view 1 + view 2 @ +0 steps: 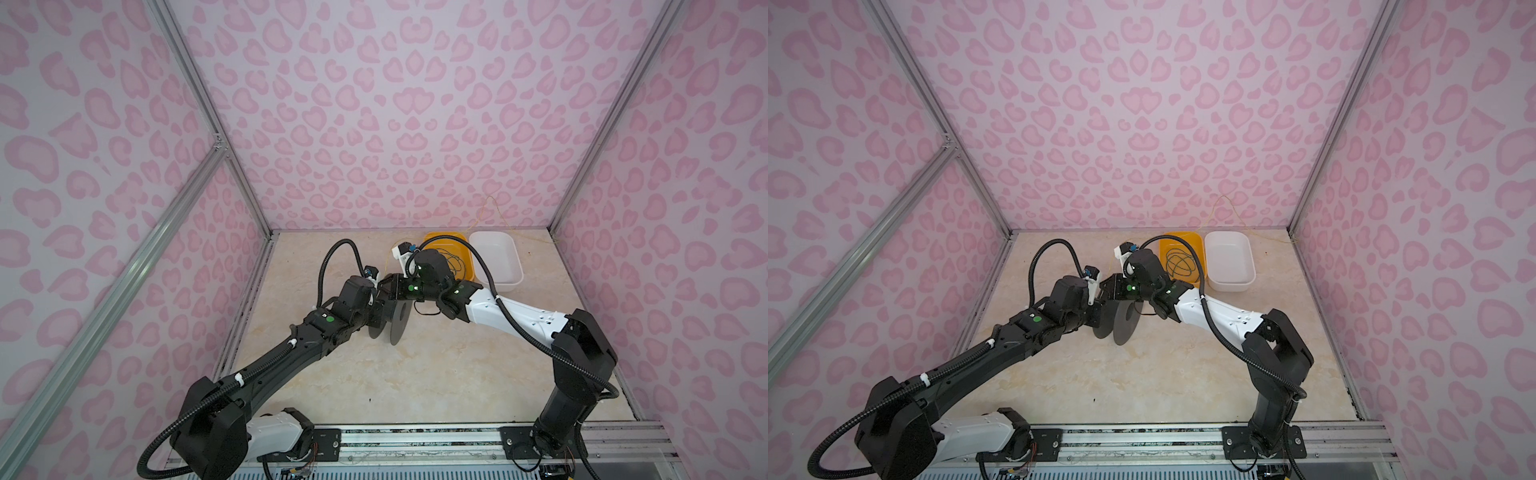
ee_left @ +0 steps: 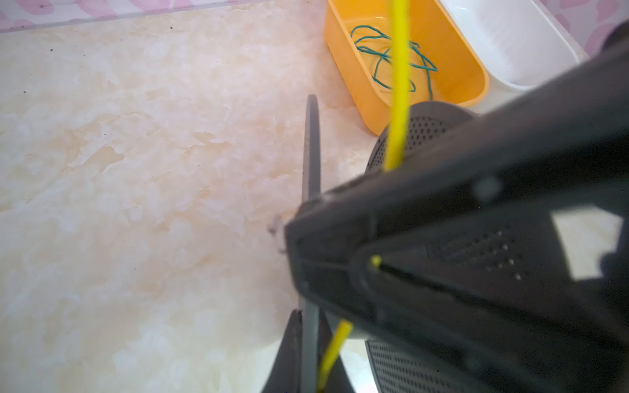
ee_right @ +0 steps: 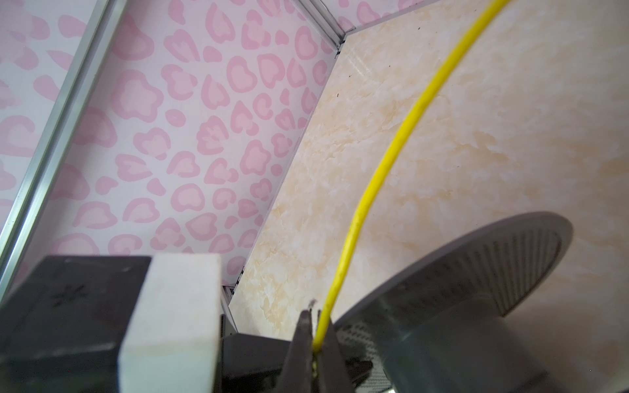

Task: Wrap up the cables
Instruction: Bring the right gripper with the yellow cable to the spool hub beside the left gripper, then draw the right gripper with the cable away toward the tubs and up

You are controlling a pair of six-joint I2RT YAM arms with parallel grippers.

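My right gripper is holding the yellow cable close to the spool. I should open it and take hold of the loose length (image 1: pixel 497 209) above the white bin before wrapping.
The yellow cable (image 3: pixel 391 153) arcs up from my right gripper (image 3: pixel 315 313), which is shut on it beside the grey spool (image 3: pixel 476 272). My left gripper (image 2: pixel 311 326) is shut on the spool's thin flange (image 2: pixel 311 143), with the yellow cable (image 2: pixel 335 347) pinched between the flange and one finger. In both top views the two grippers (image 1: pixel 380 305) (image 1: pixel 386 286) meet over the spool (image 1: pixel 399 322) at mid-table. The yellow cable's far end (image 1: pixel 492 199) loops up against the back wall. The dark green cable (image 1: pixel 1179 264) lies coiled in the orange bin (image 1: pixel 1183 237).
A white bin (image 1: pixel 1229 257) stands right of the orange bin (image 1: pixel 444 237) at the back of the marble table. Pink patterned walls with metal frame rails close in the left, back and right. The right gripper's black body (image 2: pixel 476 238) fills much of the left wrist view.
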